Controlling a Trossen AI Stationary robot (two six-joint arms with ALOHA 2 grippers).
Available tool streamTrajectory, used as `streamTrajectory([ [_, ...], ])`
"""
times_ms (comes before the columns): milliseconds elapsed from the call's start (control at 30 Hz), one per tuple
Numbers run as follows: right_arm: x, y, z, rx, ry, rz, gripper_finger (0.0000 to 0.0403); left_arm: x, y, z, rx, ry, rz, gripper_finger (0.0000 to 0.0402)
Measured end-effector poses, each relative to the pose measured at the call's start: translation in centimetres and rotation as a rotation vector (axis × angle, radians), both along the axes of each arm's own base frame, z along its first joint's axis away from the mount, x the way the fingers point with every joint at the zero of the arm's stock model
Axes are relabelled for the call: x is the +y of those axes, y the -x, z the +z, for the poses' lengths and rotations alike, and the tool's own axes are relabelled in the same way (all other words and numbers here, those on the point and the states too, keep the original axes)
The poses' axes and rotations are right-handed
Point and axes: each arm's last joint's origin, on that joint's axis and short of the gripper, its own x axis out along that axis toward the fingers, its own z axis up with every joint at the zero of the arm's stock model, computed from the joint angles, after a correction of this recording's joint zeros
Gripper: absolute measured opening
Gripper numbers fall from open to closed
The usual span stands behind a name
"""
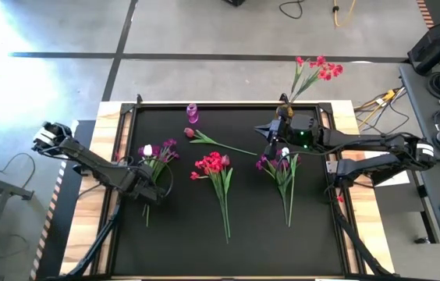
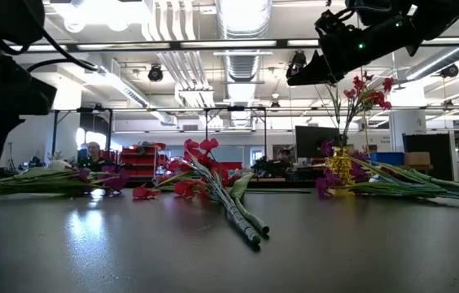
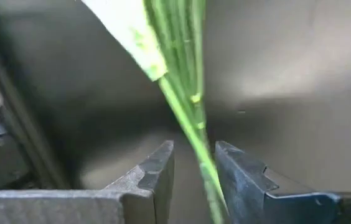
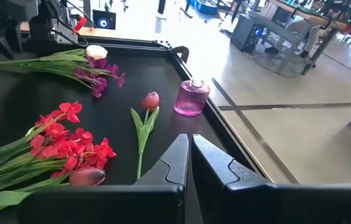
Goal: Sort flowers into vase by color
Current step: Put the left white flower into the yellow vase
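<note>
The white flower's stem slants next to the stems of the purple flowers. My left gripper should close and take only the single stem [image 3: 191, 130] below the white flower's leaf.
A bunch with purple blooms and a white bud [image 1: 157, 152] lies on the black mat, left of centre. My left gripper [image 1: 148, 195] is at its stem end, open, with the green stems [image 3: 185, 93] running between its fingers [image 3: 194, 149]. My right gripper [image 1: 273, 140] is shut and empty [image 4: 190, 140], raised above the mat [image 2: 307, 73] near the far edge. A red bunch [image 1: 214, 164] lies mid-mat, a single red tulip [image 1: 191, 133] beyond it, and a second purple bunch [image 1: 281, 165] to the right. A yellow vase [image 1: 285, 99] holds red flowers. A pink vase [image 1: 193, 114] stands without flowers. My left gripper comes down on the purple and white bunch from above, its fingers across the stems just below the leaves. One thin stem [image 3: 208, 174] runs close to the inner face of one finger [image 3: 238, 180]. Whether it touches, I cannot tell. The bunch lies flat on the mat.
The mat has a raised black rim [image 1: 337, 140] set in a wooden table top. Both vases stand near the far rim. The near half of the mat holds only the stem ends of the bunches. A person sits far off in the room [image 2: 93, 153].
</note>
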Motion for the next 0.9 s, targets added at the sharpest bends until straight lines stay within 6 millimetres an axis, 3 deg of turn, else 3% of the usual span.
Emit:
streamTrajectory([
  [500, 0.0, 0.0, 0.1, -0.004, 0.017, 0.006, 0.0013, 0.6, 0.2, -1.6, -0.056, -0.023, 0.002, 0.0115],
  [733, 0.0, -0.1, 0.2, -0.011, 0.022, 0.006, 0.0013, 0.9, 0.9, -2.8, -0.046, -0.03, 0.011, 0.0058],
  [900, 0.0, -0.1, 0.2, -0.011, 0.022, 0.006, 0.0013, 0.8, 0.7, -2.3, -0.068, -0.02, 0.011, 0.001],
])
